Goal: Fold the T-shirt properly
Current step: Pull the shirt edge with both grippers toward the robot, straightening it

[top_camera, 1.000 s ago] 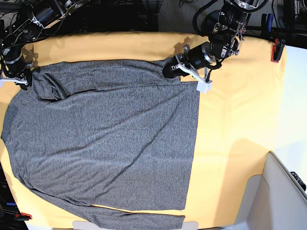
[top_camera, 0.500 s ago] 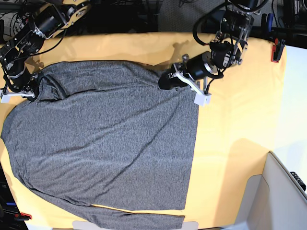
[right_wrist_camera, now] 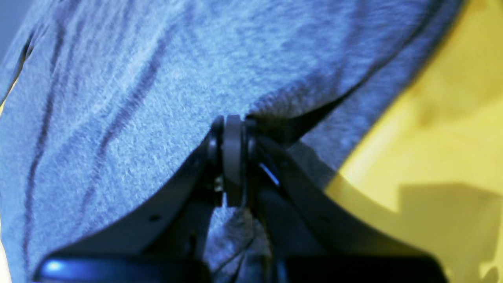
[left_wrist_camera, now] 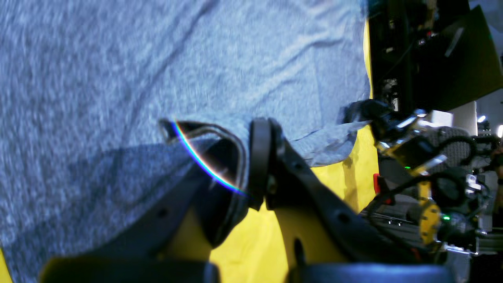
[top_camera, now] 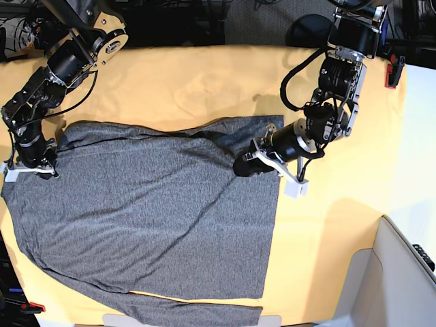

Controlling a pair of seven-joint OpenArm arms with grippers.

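Observation:
The lower layer of the T-shirt sticks out past the edge of the top layer. Next, my right gripper opens and takes the lower layer's outer edge (right_wrist_camera: 346, 153).
The dark grey T-shirt (top_camera: 157, 218) lies spread over the yellow-orange cloth (top_camera: 334, 204), with its far edge pulled forward over its body. My left gripper (top_camera: 243, 166) is shut on that edge near the shirt's right side; in the left wrist view the fabric (left_wrist_camera: 157, 59) is pinched in the gripper (left_wrist_camera: 246, 165). At the shirt's left end my right gripper (top_camera: 42, 169) is shut on the same edge. The right wrist view shows the gripper (right_wrist_camera: 232, 165) closed on grey cloth (right_wrist_camera: 118, 78). A sleeve sticks out at the front edge.
A red clamp (top_camera: 392, 73) holds the cloth at the far right, another (top_camera: 34, 308) at the front left. A pale bin wall (top_camera: 402, 272) rises at the front right. The right arm (left_wrist_camera: 408, 141) shows at the shirt's far end in the left wrist view.
Both grippers have moved toward the table's front, dragging the shirt's far edge with them. Bare yellow cloth now shows behind the shirt.

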